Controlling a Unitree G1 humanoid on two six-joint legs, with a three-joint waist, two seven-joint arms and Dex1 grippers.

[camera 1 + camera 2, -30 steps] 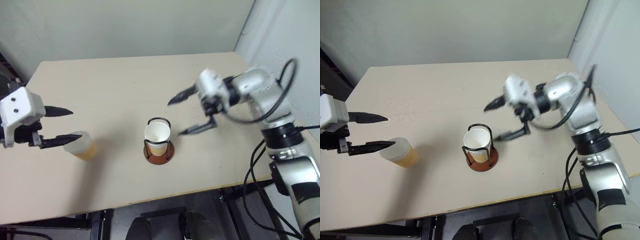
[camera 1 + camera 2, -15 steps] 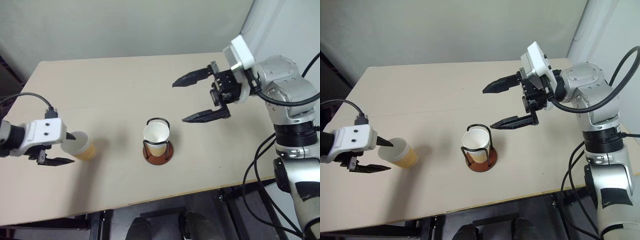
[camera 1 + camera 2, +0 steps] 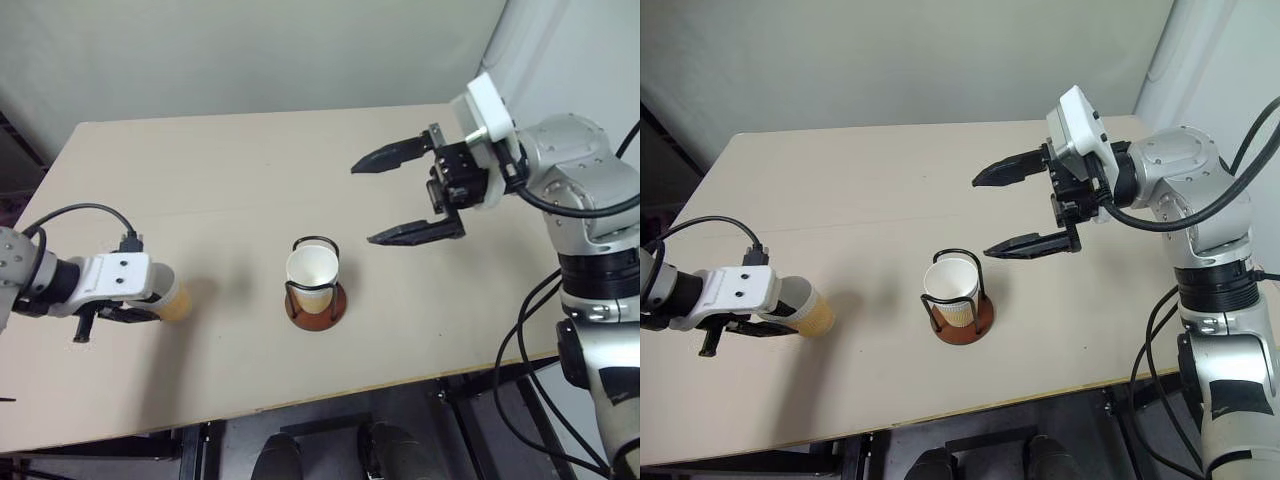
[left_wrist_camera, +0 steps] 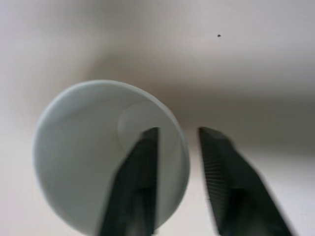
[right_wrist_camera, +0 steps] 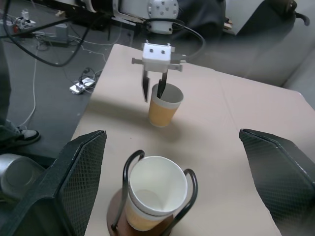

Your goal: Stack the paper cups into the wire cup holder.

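Observation:
I should let go of my left gripper's paper cup inside the paper cup seated in the wire holder [image 3: 314, 267].
A paper cup [image 3: 172, 297] stands upright on the table's left side. My left gripper [image 4: 178, 130] is closing on its rim, one finger [image 4: 142, 162] inside the cup [image 4: 83, 147] and the other outside the wall. At the table's middle the wire cup holder [image 3: 320, 312] stands on its reddish-brown base with a paper cup [image 3: 312, 268] seated in it. My right gripper [image 3: 361, 204] hangs open above the table, right of and beyond the holder, its fingers spread wide and pointing left. The right wrist view looks past the holder [image 5: 132, 164] to the other cup [image 5: 164, 108].
The beige table [image 3: 250, 170] has bare surface behind and between the two cups. Its front edge [image 3: 300, 400] lies close below the holder. Cables and gear lie on the floor [image 5: 44, 73] beyond the table's left edge.
My left gripper came down over the left cup and is closing from wide open onto its rim. The right gripper lifted slightly away from the holder and stayed open.

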